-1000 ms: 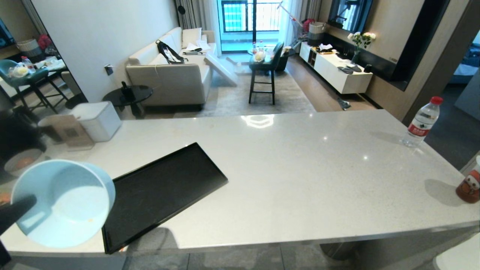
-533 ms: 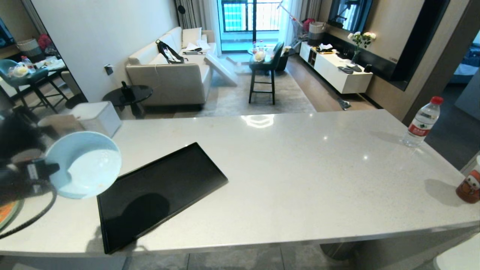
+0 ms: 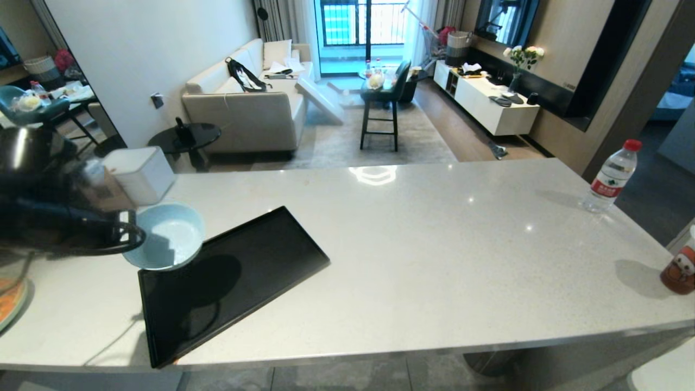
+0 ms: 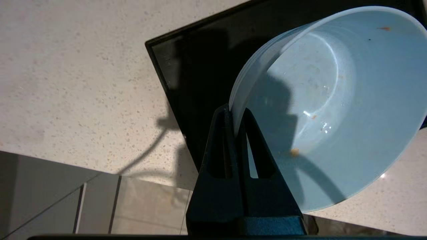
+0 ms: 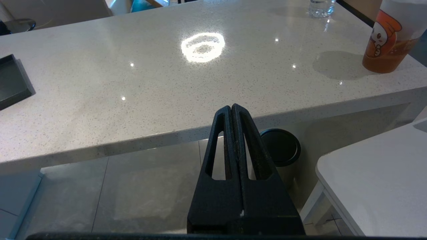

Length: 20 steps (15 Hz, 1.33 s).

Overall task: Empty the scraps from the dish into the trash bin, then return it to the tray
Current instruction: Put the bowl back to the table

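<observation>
Next, the left gripper releases the dish on the round dark shadow across the black tray (image 3: 209, 284).
The dish (image 3: 168, 236), a pale blue bowl, hangs just above the left end of the black tray (image 3: 239, 271) on the white counter. My left gripper (image 3: 132, 234) is shut on its left rim, one finger inside and one outside. In the left wrist view the dish (image 4: 333, 100) is tilted and nearly empty. Only a few tiny orange crumbs of the scraps (image 4: 294, 152) cling inside it. The left gripper (image 4: 235, 113) pinches its rim over the tray (image 4: 186, 66). The trash bin is out of view. My right gripper (image 5: 231, 107) is shut on nothing, parked just in front of the counter's front edge.
A water bottle (image 3: 611, 176) and an orange cup (image 3: 678, 269) stand at the counter's right end. A white box (image 3: 140, 174) sits behind the dish, and a plate with orange food (image 3: 8, 304) shows at the left edge. A steel cylinder with a black top (image 5: 281, 148) stands under the counter.
My left arm carried the dish from the front-left counter edge away and to the right, over the tray's left end. The dish turned from facing the camera to nearly level.
</observation>
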### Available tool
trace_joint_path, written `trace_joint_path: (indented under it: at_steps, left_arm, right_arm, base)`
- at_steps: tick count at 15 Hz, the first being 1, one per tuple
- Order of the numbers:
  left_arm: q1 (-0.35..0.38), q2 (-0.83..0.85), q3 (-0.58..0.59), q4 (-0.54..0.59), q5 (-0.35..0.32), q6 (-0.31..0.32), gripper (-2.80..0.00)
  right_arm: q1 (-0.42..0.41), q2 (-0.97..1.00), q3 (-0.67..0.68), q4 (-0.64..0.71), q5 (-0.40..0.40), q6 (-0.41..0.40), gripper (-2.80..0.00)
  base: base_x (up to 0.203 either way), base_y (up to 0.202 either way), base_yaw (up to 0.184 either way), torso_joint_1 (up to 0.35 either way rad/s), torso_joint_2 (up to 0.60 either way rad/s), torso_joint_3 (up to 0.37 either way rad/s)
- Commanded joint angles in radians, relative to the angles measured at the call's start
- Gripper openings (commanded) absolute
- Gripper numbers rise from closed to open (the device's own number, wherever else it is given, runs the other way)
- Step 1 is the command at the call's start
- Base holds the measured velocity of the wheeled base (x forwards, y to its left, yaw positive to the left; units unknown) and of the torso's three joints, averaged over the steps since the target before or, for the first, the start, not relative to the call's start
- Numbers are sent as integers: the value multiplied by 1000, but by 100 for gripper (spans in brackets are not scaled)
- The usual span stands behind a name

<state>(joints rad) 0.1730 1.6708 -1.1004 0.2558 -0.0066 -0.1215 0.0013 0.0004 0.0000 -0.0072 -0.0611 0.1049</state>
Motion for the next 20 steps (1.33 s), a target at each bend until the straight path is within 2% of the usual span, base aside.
trace_joint_path:
  at_steps: [1, 6, 14, 20]
  left_arm:
    - [1, 192, -66, 20, 1, -1, -280]
    - [-5, 362, -176, 72, -6, -5, -280]
    - [-19, 360, -170, 140, -86, -57, -280]
    - [-24, 364, -151, 136, -103, -60, -280]
  right_arm:
    - [0, 0, 0, 0, 0, 0, -280]
    - [0, 0, 0, 0, 0, 1, -280]
    - [0, 0, 0, 0, 0, 1, -280]
    - [0, 0, 0, 0, 0, 0, -280]
  base:
    - [0, 0, 0, 0, 0, 0]
    - [0, 0, 0, 0, 0, 0]
    - [0, 0, 0, 0, 0, 0]
    - [0, 0, 0, 0, 0, 0]
